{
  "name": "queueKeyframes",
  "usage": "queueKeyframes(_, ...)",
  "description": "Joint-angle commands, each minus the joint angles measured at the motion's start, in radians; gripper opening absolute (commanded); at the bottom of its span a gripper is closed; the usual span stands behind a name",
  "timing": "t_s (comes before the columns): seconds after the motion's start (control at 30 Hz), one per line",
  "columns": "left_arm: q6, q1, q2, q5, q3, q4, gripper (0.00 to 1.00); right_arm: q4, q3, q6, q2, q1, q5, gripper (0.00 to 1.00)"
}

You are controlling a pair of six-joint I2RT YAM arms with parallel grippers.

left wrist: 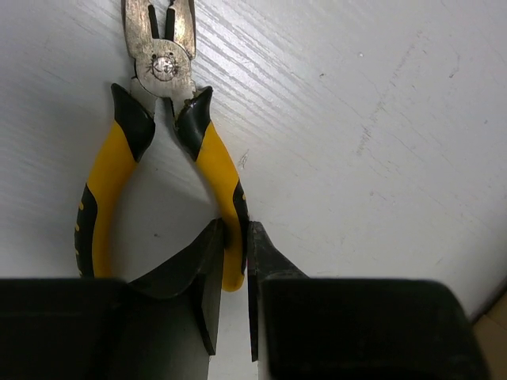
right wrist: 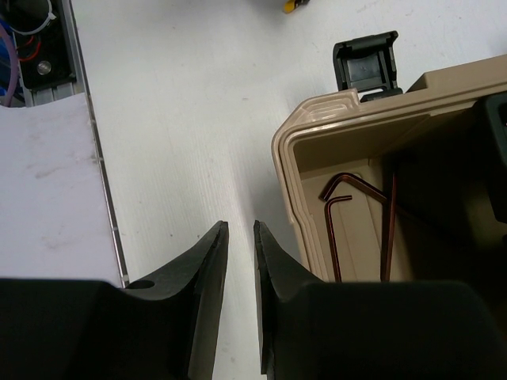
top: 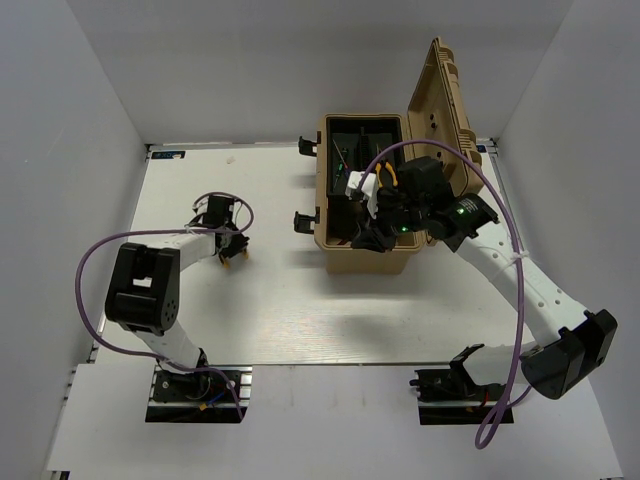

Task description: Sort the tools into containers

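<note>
My left gripper is pinching the pliers by the tail end of one handle. I should open it and grip that handle closer to the pliers' steel head [left wrist: 217, 168] before I lift.
Yellow-handled pliers [left wrist: 107, 178] lie on the white table, steel head pointing away. My left gripper [left wrist: 235, 237] is shut on their right handle [left wrist: 220, 170]; in the top view it [top: 232, 248] is down at the table's left. The tan toolbox [top: 370, 265] stands open with its lid [top: 445, 100] upright. A second pair of yellow pliers [top: 386, 176] lies inside. My right gripper [top: 363, 238] hovers at the middle of the box's front edge. In the right wrist view it [right wrist: 241, 229] is empty, its jaws a narrow gap apart, beside the box rim [right wrist: 297, 158]. Dark hex keys [right wrist: 337, 207] lie inside.
Black side latches [top: 303, 220] stick out from the toolbox's left wall; one shows in the right wrist view [right wrist: 364, 67]. White walls enclose the table [top: 280, 320] on three sides. The right arm's purple cable [top: 500, 215] arcs above the box.
</note>
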Motion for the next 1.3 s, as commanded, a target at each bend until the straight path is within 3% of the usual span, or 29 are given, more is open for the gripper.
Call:
queueKeyframes(0.0, 0.011, -0.007, 0.073, -0.055, -0.011, -0.078, 0.08, 0.023, -0.003, 0.0, -0.021, -0.007, -0.008, 0.26)
queueKeyframes(0.1, 0.011, -0.007, 0.095, -0.089, 0.008, -0.107, 0.26, 0.026, -0.006, 0.0, -0.024, -0.002, -0.006, 0.26)
queueKeyframes(0.23, 0.011, -0.007, 0.104, -0.124, 0.026, -0.13, 0.42, 0.024, -0.006, -0.003, -0.026, -0.005, -0.011, 0.26)
queueKeyframes(0.57, 0.002, -0.007, 0.146, -0.18, 0.117, -0.221, 0.51, 0.023, -0.02, -0.004, -0.05, -0.004, -0.008, 0.26)
queueKeyframes(0.8, -0.009, -0.007, 0.198, -0.218, 0.181, -0.285, 0.51, 0.018, -0.031, -0.01, -0.071, -0.004, 0.001, 0.26)
queueKeyframes(0.97, -0.018, -0.007, 0.218, -0.209, 0.172, -0.297, 0.34, 0.017, -0.033, -0.012, -0.079, -0.002, 0.007, 0.26)
queueKeyframes(1.1, -0.018, -0.007, 0.218, -0.196, 0.161, -0.279, 0.1, 0.015, -0.029, -0.013, -0.081, -0.005, 0.006, 0.26)
queueKeyframes(1.2, -0.018, -0.007, 0.218, -0.187, 0.152, -0.279, 0.01, 0.014, -0.026, -0.012, -0.082, -0.008, 0.004, 0.26)
queueKeyframes(1.27, -0.009, -0.007, 0.198, -0.187, 0.161, -0.279, 0.0, 0.012, -0.028, -0.01, -0.084, -0.002, 0.006, 0.26)
